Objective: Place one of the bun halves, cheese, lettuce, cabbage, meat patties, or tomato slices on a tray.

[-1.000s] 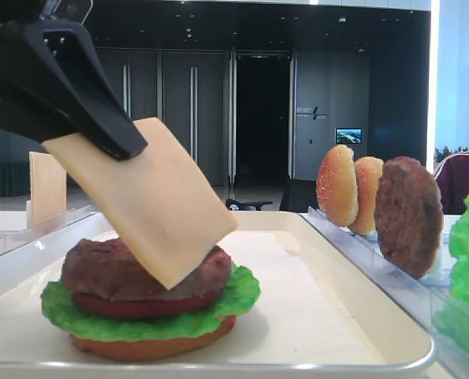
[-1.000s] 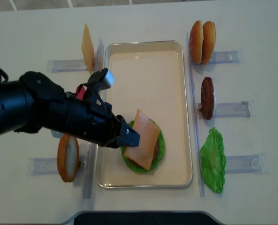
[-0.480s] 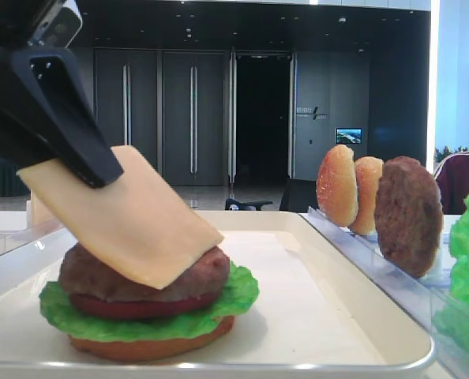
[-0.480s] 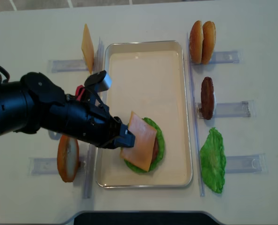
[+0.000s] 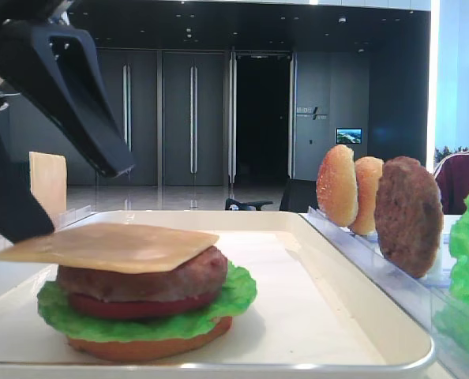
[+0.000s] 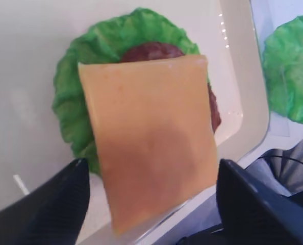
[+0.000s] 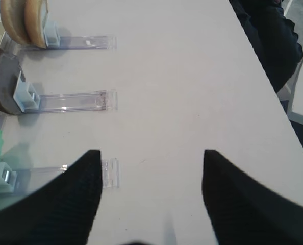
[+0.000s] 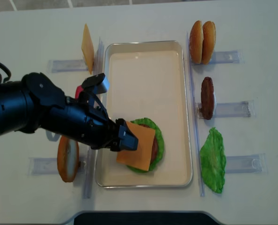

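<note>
Next, my left gripper goes to the racked tomato slice's far end (image 8: pixel 78 91), between the second cheese slice and the bun half, and closes there.
A pale orange cheese slice (image 5: pixel 108 246) (image 8: pixel 136 146) (image 6: pixel 149 138) lies flat on a meat patty (image 5: pixel 148 280). The patty tops a tomato slice (image 5: pixel 132 305), lettuce (image 5: pixel 159 322) and a bun half (image 5: pixel 148 346) stacked on the white tray (image 8: pixel 148 43) (image 5: pixel 377 332). My left gripper (image 8: pixel 125 137) (image 6: pixel 152 164) (image 5: pixel 75 199) is open, its fingers spread on either side of the slice's overhanging near edge. My right gripper (image 7: pixel 151 153) hangs open over bare table, nothing between its fingers.
Clear racks flank the tray. They hold a second cheese slice (image 8: pixel 87 48) back left, two bun halves (image 8: pixel 202 35), a patty (image 8: pixel 207 97) and lettuce (image 8: pixel 213 159) on the right, and a bun half (image 8: pixel 68 158) front left. The left arm crosses the left racks.
The cheese, held tilted in the shut left gripper, came down flat onto the patty. The gripper then opened and let it go. The right side is unchanged.
</note>
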{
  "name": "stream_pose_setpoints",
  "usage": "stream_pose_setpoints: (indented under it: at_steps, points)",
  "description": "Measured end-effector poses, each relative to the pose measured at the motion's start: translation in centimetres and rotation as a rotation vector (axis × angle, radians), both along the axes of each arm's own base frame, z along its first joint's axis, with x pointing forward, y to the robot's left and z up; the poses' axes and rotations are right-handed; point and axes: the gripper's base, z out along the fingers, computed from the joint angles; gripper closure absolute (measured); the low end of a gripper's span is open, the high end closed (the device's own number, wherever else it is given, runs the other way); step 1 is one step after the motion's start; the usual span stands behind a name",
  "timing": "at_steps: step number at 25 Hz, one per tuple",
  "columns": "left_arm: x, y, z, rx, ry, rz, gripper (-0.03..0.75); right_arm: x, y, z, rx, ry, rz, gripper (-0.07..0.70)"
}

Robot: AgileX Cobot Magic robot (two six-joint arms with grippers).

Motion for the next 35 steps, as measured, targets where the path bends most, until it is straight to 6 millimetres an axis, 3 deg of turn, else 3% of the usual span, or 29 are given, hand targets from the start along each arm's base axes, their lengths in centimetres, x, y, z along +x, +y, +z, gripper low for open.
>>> stream_pose_setpoints:
  at_steps: [7, 17, 27, 35]
  points:
    - [2.3, 0.8, 2.5, 0.233, 0.000, 0.008, 0.121, 0.0, 0.0, 0.0, 0.000, 0.000, 0.000, 0.192]
    - [6.0, 1.5, 10.1, 0.455, -0.106, 0.079, 0.121, 0.0, 0.0, 0.0, 0.000, 0.000, 0.000, 0.192]
    - [5.9, 2.6, 10.5, 0.586, -0.089, 0.083, 0.129, 0.0, 0.0, 0.0, 0.000, 0.000, 0.000, 0.192]
    - [5.9, 2.7, 10.5, 0.589, -0.083, 0.082, 0.202, 0.0, 0.0, 0.0, 0.000, 0.000, 0.000, 0.192]
